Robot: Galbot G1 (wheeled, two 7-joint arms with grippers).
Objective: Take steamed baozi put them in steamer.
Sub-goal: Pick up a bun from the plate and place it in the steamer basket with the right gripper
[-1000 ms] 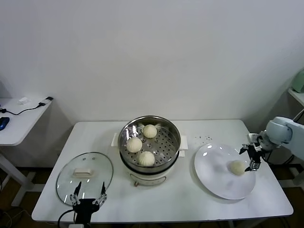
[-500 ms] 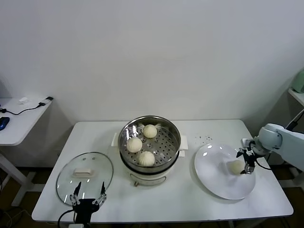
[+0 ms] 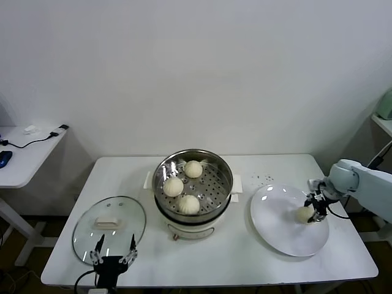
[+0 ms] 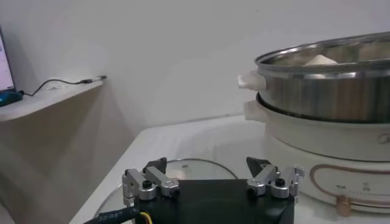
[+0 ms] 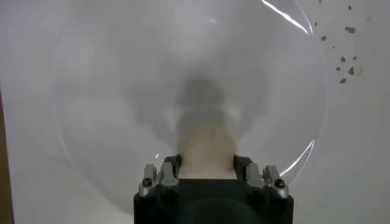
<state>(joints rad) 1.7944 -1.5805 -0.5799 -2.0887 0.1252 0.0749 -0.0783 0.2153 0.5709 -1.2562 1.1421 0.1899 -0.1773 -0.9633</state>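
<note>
I will use my right gripper to let go of the baozi on the bare side of the steamer's tray [image 3: 213, 187] that is nearest the white plate. The baozi is still on the white plate.
The steamer [image 3: 224, 168] stands mid-table and holds three baozi [image 3: 193, 168], [image 3: 173, 186], [image 3: 188, 204] on its perforated tray. A fourth baozi [image 3: 304, 214] rests on the white plate [image 3: 282, 236] at the right. My right gripper [image 3: 314, 211] is down on the plate with its fingers against both sides of this bun. In the right wrist view the bun [image 5: 206, 143] fills the gap of the gripper [image 5: 206, 164]. My left gripper [image 3: 114, 251] is open and parked at the front left, by the glass lid [image 3: 109, 228].
The left wrist view shows the steamer's steel wall [image 4: 329, 91] on its white base, and the lid [image 4: 183, 167] just beyond the open gripper [image 4: 207, 173]. Crumbs [image 3: 264, 179] lie behind the plate. A side table [image 3: 24, 153] with cables stands far left.
My right gripper has moved in and down from the plate's right rim onto the bun and now brackets it. The left arm and the steamer's buns have not moved.
</note>
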